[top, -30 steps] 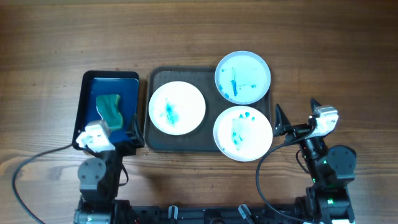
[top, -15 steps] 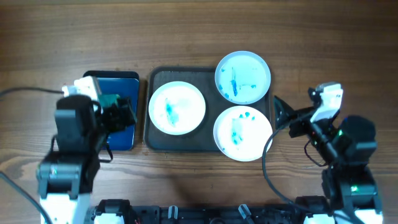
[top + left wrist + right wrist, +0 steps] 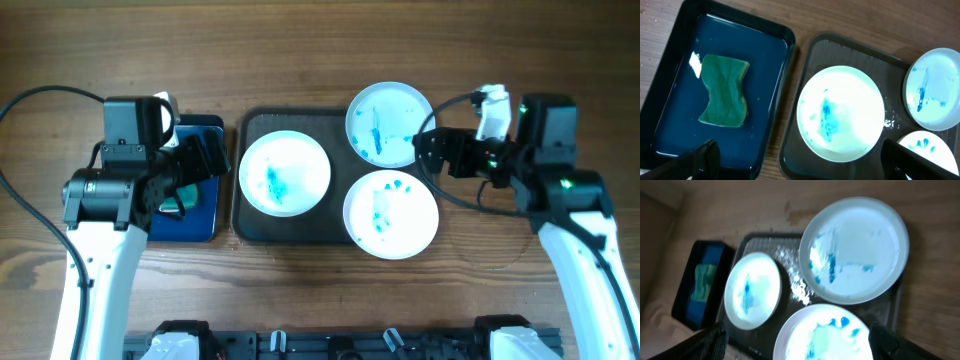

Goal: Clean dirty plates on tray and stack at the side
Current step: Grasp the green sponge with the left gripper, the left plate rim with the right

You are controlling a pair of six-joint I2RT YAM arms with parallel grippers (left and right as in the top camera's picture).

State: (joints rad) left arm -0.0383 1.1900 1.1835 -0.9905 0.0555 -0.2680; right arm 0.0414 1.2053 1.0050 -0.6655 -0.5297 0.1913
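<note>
The green sponge's middle point(image 3: 182, 198) point(image 3: 726, 91) in the small blue tray is the next spot that my left gripper will go down to and then close on.
Three blue-stained white plates lie on the dark grey tray point(image 3: 250, 225): one at the left point(image 3: 284, 173), a pale-blue-rimmed one at the back right point(image 3: 388, 123), and one at the front right point(image 3: 390, 214). My left gripper point(image 3: 200, 165) is open and empty above the small blue tray. My right gripper point(image 3: 432, 152) is open and empty beside the back right plate's right edge. The left wrist view shows the left plate point(image 3: 841, 114) and the tray point(image 3: 800, 150); the right wrist view shows all three plates point(image 3: 854, 249) point(image 3: 752, 290) point(image 3: 827, 332).
A narrow black-rimmed tray point(image 3: 180, 215) with a blue bottom stands left of the grey tray and holds a green sponge point(image 3: 724, 90). Wooden table point(image 3: 320, 50) surrounds everything. Cables trail from both arms.
Both arms have risen from the front edge and swung inward: the left gripper now hangs over the blue tray, the right gripper next to the back right plate.
</note>
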